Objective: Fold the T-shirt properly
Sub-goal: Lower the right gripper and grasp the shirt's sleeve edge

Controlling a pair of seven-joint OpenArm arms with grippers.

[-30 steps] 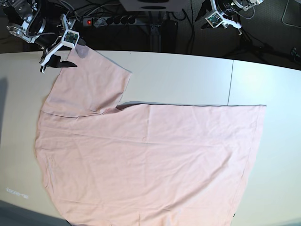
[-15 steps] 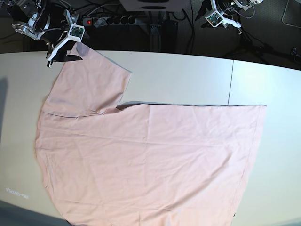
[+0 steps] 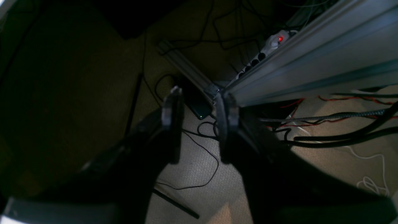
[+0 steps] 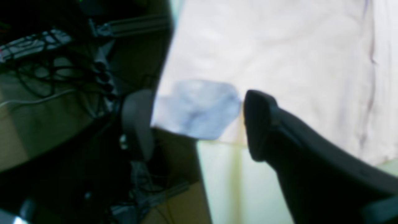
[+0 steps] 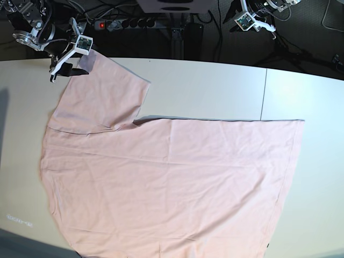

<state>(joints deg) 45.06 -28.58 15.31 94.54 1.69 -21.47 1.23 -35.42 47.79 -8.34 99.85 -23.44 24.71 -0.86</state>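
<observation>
Left gripper will close on the near corner (image 5: 294, 122) of the pale pink T-shirt, near the tabletop seam, away from the sleeve.
The pale pink T-shirt (image 5: 172, 183) lies spread flat on the white table (image 5: 215, 86), plain side up, with one sleeve (image 5: 102, 97) reaching to the far left. My right gripper (image 5: 65, 67) hangs at that sleeve's far corner. In the right wrist view the right gripper (image 4: 196, 124) is open, and the shadowed sleeve corner (image 4: 196, 109) lies between its fingers at the table's edge. My left gripper (image 5: 269, 27) stays off the table at the back right. In the left wrist view the left gripper (image 3: 197, 124) is open and holds nothing above the floor.
A power strip (image 5: 121, 23) with a red light and loose cables (image 3: 326, 130) lie on the floor behind the table. An aluminium frame beam (image 3: 311, 53) runs past the left gripper. A seam (image 5: 263, 91) splits the tabletop on the right. The shirt's hem lies on the table at the right.
My right gripper drifted toward the back at the sleeve's far corner, then came back a little to the left. The T-shirt and the left arm have not moved.
</observation>
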